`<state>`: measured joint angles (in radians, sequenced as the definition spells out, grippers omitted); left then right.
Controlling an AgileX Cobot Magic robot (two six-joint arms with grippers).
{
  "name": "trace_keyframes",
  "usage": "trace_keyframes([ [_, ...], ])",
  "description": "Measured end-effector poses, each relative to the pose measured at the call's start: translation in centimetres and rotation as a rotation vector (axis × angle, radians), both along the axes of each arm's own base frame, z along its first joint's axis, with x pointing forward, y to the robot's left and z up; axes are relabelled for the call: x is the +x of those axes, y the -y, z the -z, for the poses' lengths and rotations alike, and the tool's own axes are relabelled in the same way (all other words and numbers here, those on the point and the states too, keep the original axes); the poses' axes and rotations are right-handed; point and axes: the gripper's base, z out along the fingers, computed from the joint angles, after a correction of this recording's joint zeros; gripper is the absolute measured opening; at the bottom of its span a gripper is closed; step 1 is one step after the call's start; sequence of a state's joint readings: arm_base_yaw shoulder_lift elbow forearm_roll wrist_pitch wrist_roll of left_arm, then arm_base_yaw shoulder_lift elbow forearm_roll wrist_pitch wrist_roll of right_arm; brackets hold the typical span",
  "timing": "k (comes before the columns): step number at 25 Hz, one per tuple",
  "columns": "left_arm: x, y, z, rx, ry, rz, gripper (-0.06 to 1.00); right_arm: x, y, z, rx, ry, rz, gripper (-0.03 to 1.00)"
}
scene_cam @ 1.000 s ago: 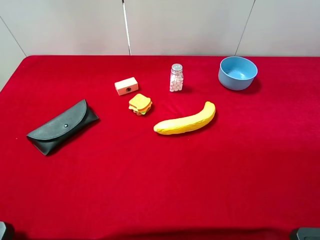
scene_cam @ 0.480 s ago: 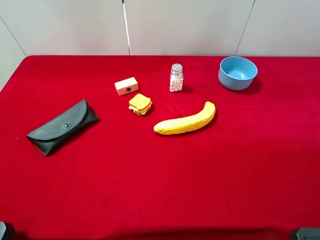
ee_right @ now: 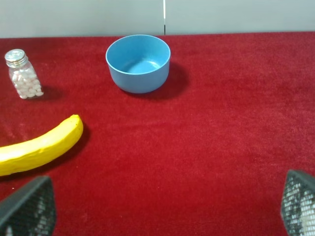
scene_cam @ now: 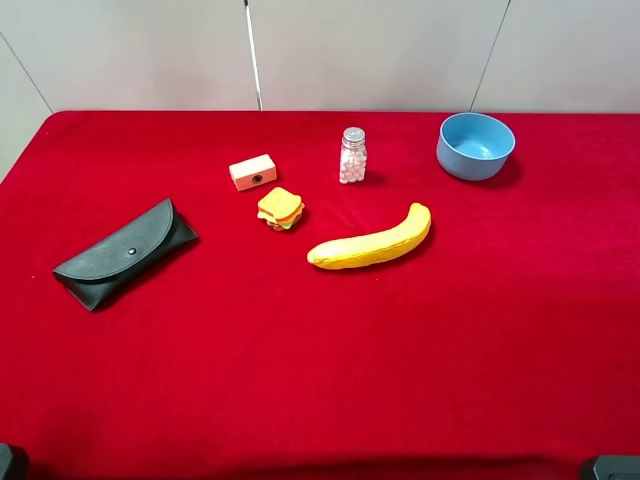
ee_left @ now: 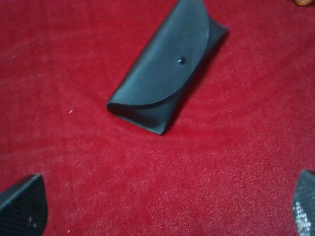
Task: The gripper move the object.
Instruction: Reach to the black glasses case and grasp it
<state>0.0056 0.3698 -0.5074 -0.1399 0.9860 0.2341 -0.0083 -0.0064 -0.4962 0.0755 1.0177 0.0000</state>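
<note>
Next, my left gripper moves to the black glasses case and closes across its middle (scene_cam: 130, 246) (ee_left: 172, 62) by the small snap, with the case's flap between the gripper's fingers.
The black glasses case (scene_cam: 125, 254) lies flat on the red cloth at the left, flap shut with a small snap. It also shows in the left wrist view (ee_left: 166, 66), ahead of my left gripper (ee_left: 162, 216). That gripper is open and empty; its two fingertips (ee_left: 22, 209) sit wide apart at the picture's corners, short of the case. My right gripper (ee_right: 167, 206) is open and empty too, with its fingertips (ee_right: 27, 206) apart over bare cloth. In the exterior high view only small dark bits of the arms show at the bottom corners (scene_cam: 10, 462).
A yellow banana (scene_cam: 372, 243) lies mid-table. A toy sandwich (scene_cam: 281, 208), a small white box (scene_cam: 253, 172) and a bottle of white pills (scene_cam: 352, 156) stand behind it. A blue bowl (scene_cam: 475, 146) sits at the back right. A grey wall backs the table.
</note>
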Motion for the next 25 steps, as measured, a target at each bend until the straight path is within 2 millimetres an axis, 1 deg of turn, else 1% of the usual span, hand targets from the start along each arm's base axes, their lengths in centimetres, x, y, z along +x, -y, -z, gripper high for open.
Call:
trace_keyframes([
  [6,3.0,0.1,0.3,0.02,-0.107,0.04,0.99,0.0,0.0,0.0,0.0,0.0,0.0,0.69],
  [11,5.5,-0.2,-0.1,0.062,-0.192,0.058,0.99,0.0,0.0,0.0,0.0,0.0,0.0,0.69],
  [16,8.7,-0.3,-0.5,0.096,-0.276,0.098,0.98,0.0,0.0,0.0,0.0,0.0,0.0,0.69],
  [22,12.6,-0.4,0.3,0.114,-0.384,0.148,0.98,0.0,0.0,0.0,0.0,0.0,0.0,0.69],
  [25,14.4,-0.4,1.0,0.124,-0.434,0.176,0.98,0.0,0.0,0.0,0.0,0.0,0.0,0.69],
])
